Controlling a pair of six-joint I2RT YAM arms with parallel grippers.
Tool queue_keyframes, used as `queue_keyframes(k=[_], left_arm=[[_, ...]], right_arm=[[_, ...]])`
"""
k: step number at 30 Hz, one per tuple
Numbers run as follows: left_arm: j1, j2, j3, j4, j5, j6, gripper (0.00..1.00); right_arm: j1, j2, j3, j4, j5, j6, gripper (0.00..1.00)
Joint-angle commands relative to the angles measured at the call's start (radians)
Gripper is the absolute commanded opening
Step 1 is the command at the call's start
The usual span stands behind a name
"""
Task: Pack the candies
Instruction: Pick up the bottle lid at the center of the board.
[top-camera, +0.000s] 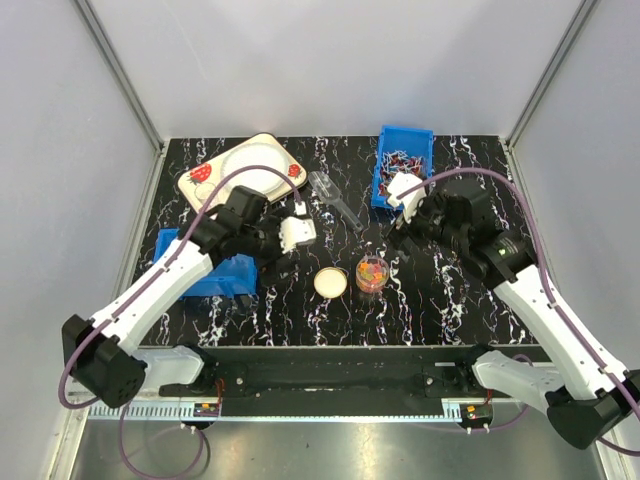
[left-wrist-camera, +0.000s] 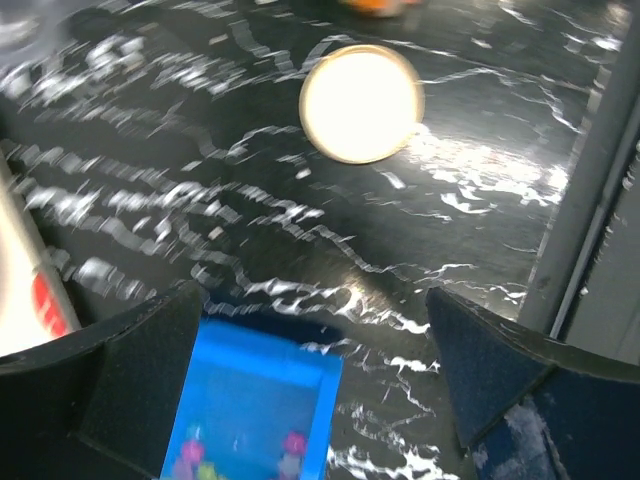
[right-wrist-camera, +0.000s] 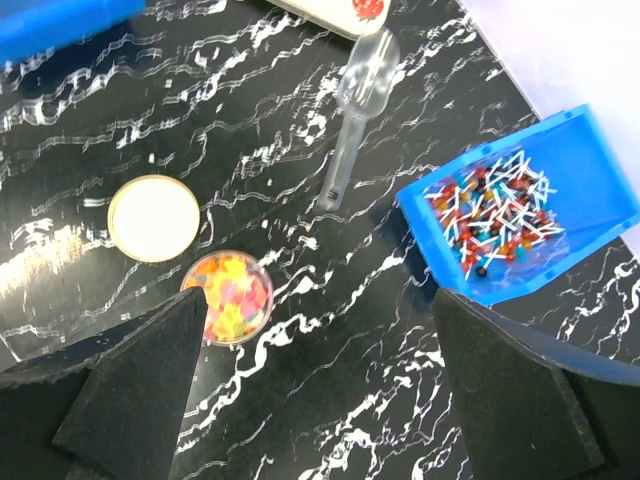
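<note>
The left gripper should next go to the cream lid and grab its rim (top-camera: 321, 295) (left-wrist-camera: 402, 149) on the side toward the table's front edge, away from the jar.
The candies (right-wrist-camera: 231, 291) are tiny pink, yellow and orange sweets filling a small clear jar (top-camera: 372, 275) that stands uncapped on the black marbled table. The jar's round cream lid (top-camera: 331, 283) lies flat just left of it. A few more candies (left-wrist-camera: 290, 445) lie in a blue bin (left-wrist-camera: 255, 405) under my left gripper (left-wrist-camera: 320, 385), which hangs open and empty above the bin's corner. My right gripper (right-wrist-camera: 325, 400) is open and empty too, above bare table right of the jar.
A second blue bin (top-camera: 402, 165) with white sticks with coloured round heads stands at the back right. A clear plastic scoop (top-camera: 335, 198) lies at the back middle. A cream plate (top-camera: 245, 170) with red marks sits at the back left. Grey walls surround the table.
</note>
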Motion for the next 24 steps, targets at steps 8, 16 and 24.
queue_keyframes(k=[8,16,24], left_arm=[[-0.129,0.133,-0.111,0.141,0.141,0.227,0.99],[-0.220,0.228,-0.166,0.267,0.104,0.281,0.98],[-0.249,0.390,-0.108,0.289,0.078,0.281,0.83]], right_arm=[[0.006,-0.064,-0.109,0.115,-0.058,-0.058,1.00],[-0.014,-0.109,-0.132,0.165,-0.028,-0.033,1.00],[-0.073,-0.169,-0.125,0.256,0.072,0.054,1.00]])
